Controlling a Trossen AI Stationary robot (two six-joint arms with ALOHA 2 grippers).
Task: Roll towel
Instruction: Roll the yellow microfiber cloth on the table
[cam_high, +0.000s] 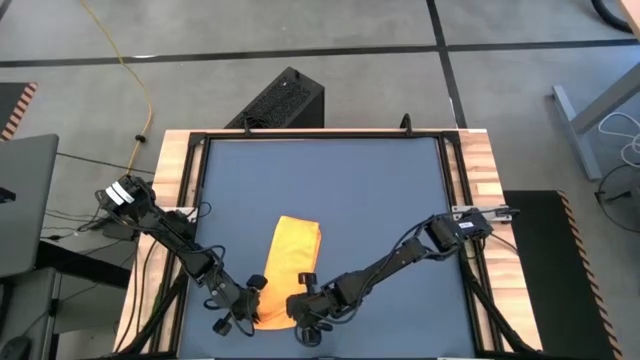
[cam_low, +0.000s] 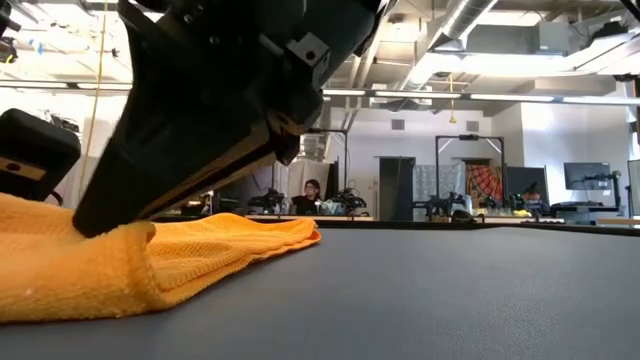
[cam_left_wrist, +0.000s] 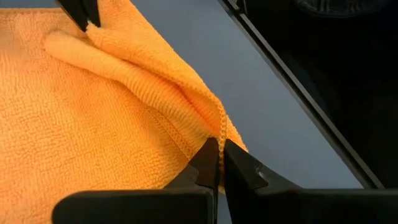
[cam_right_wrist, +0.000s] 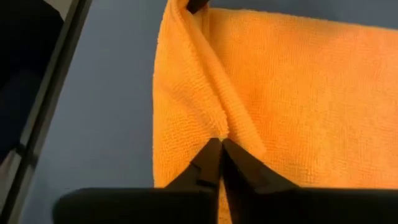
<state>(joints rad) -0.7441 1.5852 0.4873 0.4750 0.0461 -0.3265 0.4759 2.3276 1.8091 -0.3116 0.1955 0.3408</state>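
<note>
The slanting flap inside the towel's side edge is pinched in my right gripper, so next my right gripper opens and grabs the fold's outer end (cam_right_wrist: 222, 210) before rolling.
The yellow-orange towel (cam_high: 291, 258) lies folded into a long strip on the blue-grey tabletop (cam_high: 370, 200), near the front edge. Both grippers meet at its near end. My left gripper (cam_high: 257, 296) is shut on the towel's raised edge fold (cam_left_wrist: 186, 106); its fingertips (cam_left_wrist: 210, 163) pinch the hem. My right gripper (cam_high: 302, 292) is shut on the same ridge of cloth (cam_right_wrist: 211, 93), with its fingertips (cam_right_wrist: 214, 158) closed on it. In the low view the towel (cam_low: 210, 245) bunches under a big dark gripper (cam_low: 100, 215) pressing on it.
A black box (cam_high: 285, 100) sits just beyond the table's far edge. Black rails (cam_high: 195, 190) and wooden borders frame the table. A grey laptop-like object (cam_high: 25, 200) is off the left side. A person (cam_low: 312, 190) shows far back in the room.
</note>
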